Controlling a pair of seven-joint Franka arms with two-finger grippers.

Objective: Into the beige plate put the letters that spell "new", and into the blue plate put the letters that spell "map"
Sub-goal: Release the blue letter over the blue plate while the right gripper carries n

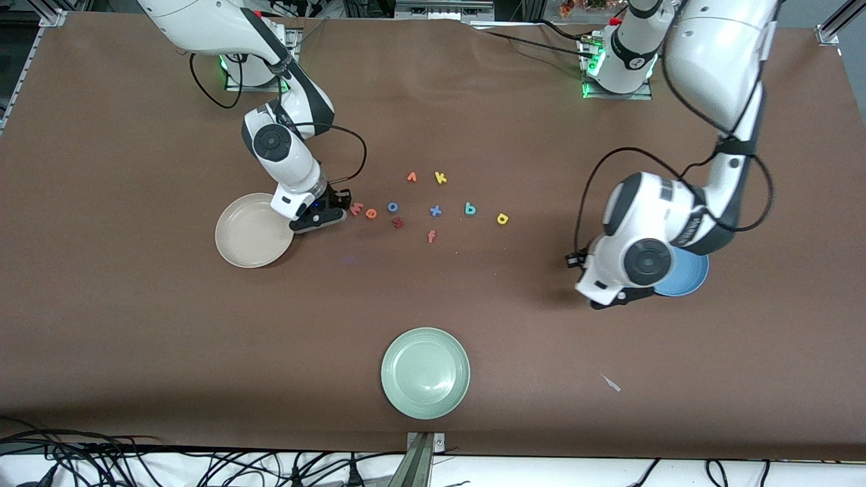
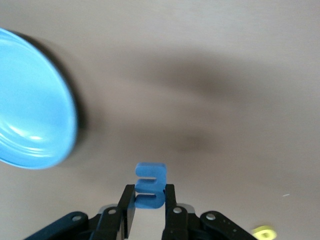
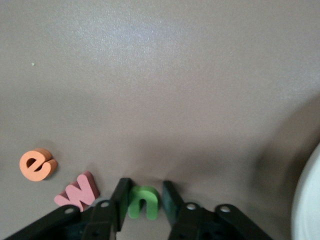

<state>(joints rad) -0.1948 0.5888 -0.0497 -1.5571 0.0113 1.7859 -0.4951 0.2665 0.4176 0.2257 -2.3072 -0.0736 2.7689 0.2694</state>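
Next, my left gripper releases the blue m in the blue plate, just off its middle (image 1: 654, 251) (image 2: 31, 107) toward the yellow a.
My right gripper (image 3: 144, 196) is down on the table beside the beige plate (image 1: 252, 231), shut on the green n (image 3: 144, 202). The pinkish w (image 3: 77, 190) and orange e (image 3: 37, 164) lie on the table close by it. My left gripper (image 2: 150, 201) is shut on the blue m (image 2: 150, 186), which it holds in the air over bare table beside the blue plate (image 2: 30, 105). That arm's hand covers part of the blue plate (image 1: 687, 279) in the front view. The teal p (image 1: 469, 209) and yellow a (image 1: 502, 218) lie mid-table.
More letters lie mid-table: blue o (image 1: 393, 207), a dark red letter (image 1: 398, 222), blue x (image 1: 436, 211), orange v (image 1: 412, 177), yellow k (image 1: 440, 178), an f (image 1: 431, 236). A pale green plate (image 1: 425, 373) sits nearest the front camera, with a paper scrap (image 1: 611, 383) beside it.
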